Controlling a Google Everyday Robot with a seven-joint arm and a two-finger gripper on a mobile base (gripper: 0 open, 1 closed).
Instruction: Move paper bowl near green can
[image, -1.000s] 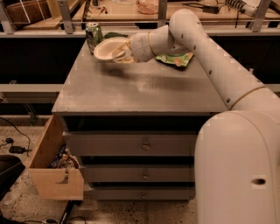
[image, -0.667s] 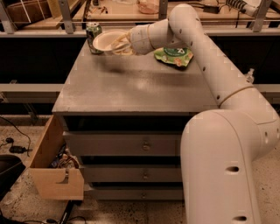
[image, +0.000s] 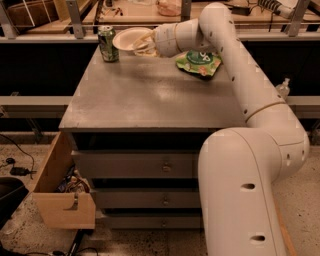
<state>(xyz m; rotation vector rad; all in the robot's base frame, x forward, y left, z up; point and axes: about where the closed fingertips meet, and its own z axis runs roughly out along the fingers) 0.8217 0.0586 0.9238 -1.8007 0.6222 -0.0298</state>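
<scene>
The robot's gripper will release the paper bowl on the grey cabinet top (image: 131, 55), beside the foot of the green can.
The paper bowl (image: 128, 38) is cream-white and tilted, held at the far left of the grey cabinet top (image: 150, 95). My gripper (image: 144, 45) is shut on the bowl's right rim and holds it a little above the surface. The green can (image: 107, 43) stands upright at the far left corner, just left of the bowl and right up against it in view. My white arm reaches in from the lower right across the top.
A green chip bag (image: 199, 63) lies at the far right of the top, under my arm. A railing and shelf (image: 150, 17) run behind the cabinet. An open wooden drawer (image: 60, 190) sticks out at the lower left, above the floor.
My gripper has carried the bowl toward the far edge and lifted it. The bowl stays close beside the can. The camera view has not shifted.
</scene>
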